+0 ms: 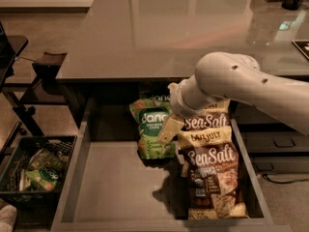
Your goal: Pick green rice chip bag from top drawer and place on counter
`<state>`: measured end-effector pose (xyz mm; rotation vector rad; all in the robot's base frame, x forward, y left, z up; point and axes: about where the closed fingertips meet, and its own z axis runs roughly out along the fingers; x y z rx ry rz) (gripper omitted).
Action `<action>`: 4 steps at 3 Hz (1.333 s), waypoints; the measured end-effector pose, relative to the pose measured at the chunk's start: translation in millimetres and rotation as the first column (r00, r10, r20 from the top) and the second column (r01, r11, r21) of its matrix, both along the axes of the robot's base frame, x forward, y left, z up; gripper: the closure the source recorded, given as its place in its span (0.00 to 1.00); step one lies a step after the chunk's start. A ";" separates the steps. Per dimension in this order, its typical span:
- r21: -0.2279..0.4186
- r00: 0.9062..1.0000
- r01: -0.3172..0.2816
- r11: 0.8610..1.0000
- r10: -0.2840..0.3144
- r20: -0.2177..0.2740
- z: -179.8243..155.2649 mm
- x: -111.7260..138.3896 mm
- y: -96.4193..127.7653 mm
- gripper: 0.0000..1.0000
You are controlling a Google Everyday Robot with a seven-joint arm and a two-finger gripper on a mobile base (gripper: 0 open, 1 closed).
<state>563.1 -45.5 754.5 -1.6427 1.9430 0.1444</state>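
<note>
The gripper needs to next go to the side edge (166,119) of the green rice chip bag, beside the brown bags, and close there.
The green rice chip bag (151,129) lies at the back middle of the open top drawer (120,187), its top end under the edge of the counter (159,33). My gripper (168,128) reaches down from the right on a white arm. It hangs just over the green bag's right edge, between that bag and the brown bags. Nothing is lifted, and the bag rests on the drawer floor.
Two brown-and-cream Sea Salt bags (211,170) lie along the drawer's right side, one overlapping the other. A black basket (36,170) with green packets stands on the floor at the left. Dark drawer fronts (275,144) are at the right.
</note>
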 end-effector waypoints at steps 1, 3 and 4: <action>-0.019 1.000 -0.015 1.000 0.016 0.012 -21.4 13.8 4.4 0.00; 0.012 0.999 -0.047 0.999 0.048 -0.006 -51.5 32.8 21.2 0.00; 0.031 0.997 -0.068 0.997 0.069 -0.022 -62.7 35.1 33.3 0.00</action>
